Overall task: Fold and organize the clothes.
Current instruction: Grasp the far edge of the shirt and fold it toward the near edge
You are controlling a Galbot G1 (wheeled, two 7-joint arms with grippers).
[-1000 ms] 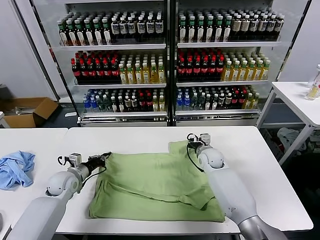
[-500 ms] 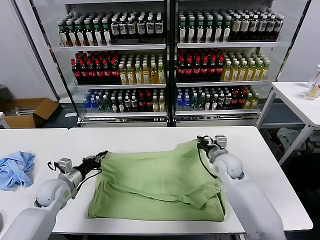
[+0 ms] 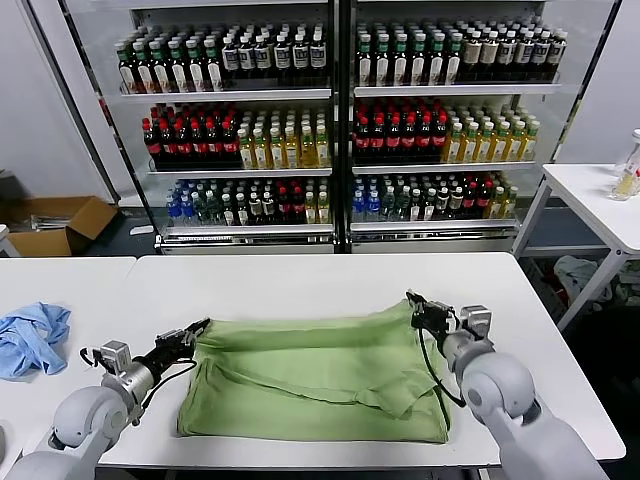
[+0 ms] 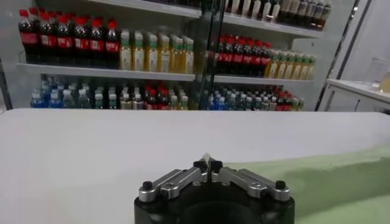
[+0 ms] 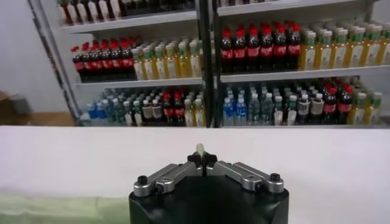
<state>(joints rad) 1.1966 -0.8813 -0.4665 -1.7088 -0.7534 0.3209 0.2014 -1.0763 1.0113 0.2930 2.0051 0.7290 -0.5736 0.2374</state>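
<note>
My left gripper is going to release the far corner of the shirt, now held at the taut far edge, on the shirt's side edge (image 3: pixel 205 358), by the end of the long crease.
The clothes are one light green shirt (image 3: pixel 315 375) lying spread on the white table (image 3: pixel 300 280), with a fold across its near right part. My left gripper (image 3: pixel 203 327) is shut on the shirt's far left corner, and a sliver of green fabric shows between its fingertips (image 4: pixel 207 162). My right gripper (image 3: pixel 416 303) is shut on the far right corner, with a pale green tip sticking out of it (image 5: pixel 200 156). The far edge runs taut between the two grippers. More of the shirt (image 4: pixel 341 176) shows beside the left gripper, and an edge of the shirt (image 5: pixel 55 210) below the right one.
A crumpled light-blue cloth (image 3: pixel 32 338) lies on the adjoining table to the left. Glass-door coolers full of bottles (image 3: pixel 330 130) stand behind the table. Another white table (image 3: pixel 600 195) is at the right, and a cardboard box (image 3: pixel 55 222) sits on the floor at the left.
Both grippers have moved apart and back toward me with the shirt's corners: the left one leftward, the right one rightward. The far edge is now stretched straight.
</note>
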